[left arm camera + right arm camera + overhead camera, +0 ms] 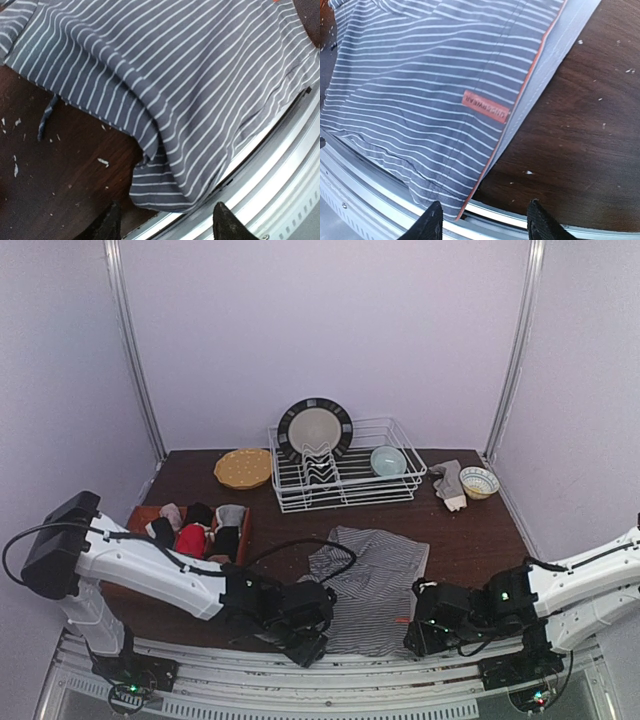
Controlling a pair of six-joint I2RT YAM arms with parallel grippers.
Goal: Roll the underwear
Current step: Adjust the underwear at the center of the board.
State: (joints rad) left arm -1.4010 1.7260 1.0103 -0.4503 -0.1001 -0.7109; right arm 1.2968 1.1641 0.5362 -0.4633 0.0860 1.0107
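The underwear's folded near corner lies over the rail, so the robot's right gripper will shift the waistband by the label [486, 106] while the left gripper takes the leg edge.
The dark striped underwear [372, 580] lies spread flat on the brown table, its near edge over the metal rail. In the left wrist view its folded near corner [165, 185] lies just beyond my left gripper [167, 227], which is open and holds nothing. My right gripper [485, 225] is open too, just short of the orange-trimmed waistband [517, 107] with its red label [486, 106]. From above, the left gripper [306, 645] and right gripper [414, 638] flank the garment's near edge. More underwear, red [190, 538], black [227, 540] and grey-beige [231, 512], sits in a brown box [140, 515].
A white wire dish rack [400, 486] at the back holds a dark-rimmed plate [315, 428] and a teal bowl [388, 460]. A yellow dish [243, 468] sits to its left. A grey cloth [448, 483] and a patterned bowl [478, 481] lie to its right. An aluminium rail [380, 680] runs along the near edge.
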